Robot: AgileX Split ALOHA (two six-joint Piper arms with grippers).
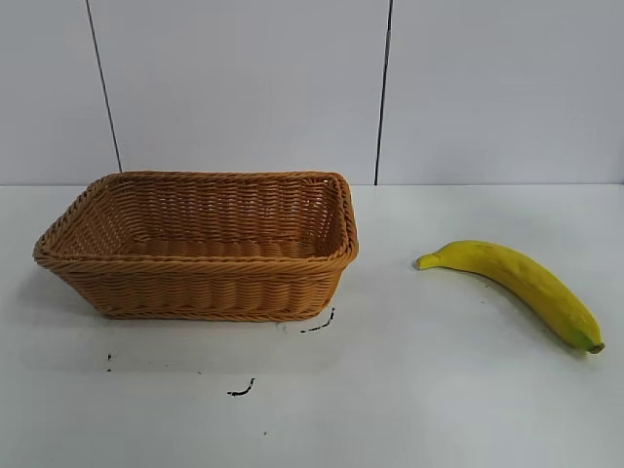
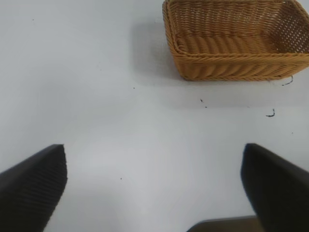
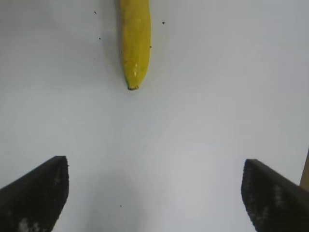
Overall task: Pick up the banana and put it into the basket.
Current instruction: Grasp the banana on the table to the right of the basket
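Observation:
The robot's right gripper will close on the middle of the banana [image 1: 526,279] [image 3: 135,12], between the banana's stem and its greenish tip.
The yellow banana [image 1: 517,284] lies on the white table at the right of the exterior view, stem toward the basket, greenish tip toward the front right. Its tip end also shows in the right wrist view [image 3: 134,46]. The tan woven basket [image 1: 200,244] stands empty at the left, and it also shows in the left wrist view [image 2: 236,41]. My right gripper [image 3: 154,193] is open and empty above bare table, some way short of the banana's tip. My left gripper [image 2: 154,191] is open and empty over bare table, apart from the basket. Neither gripper shows in the exterior view.
The white table [image 1: 390,390] carries a few small black marks [image 1: 241,390] in front of the basket. A grey panelled wall [image 1: 244,88] stands behind the table.

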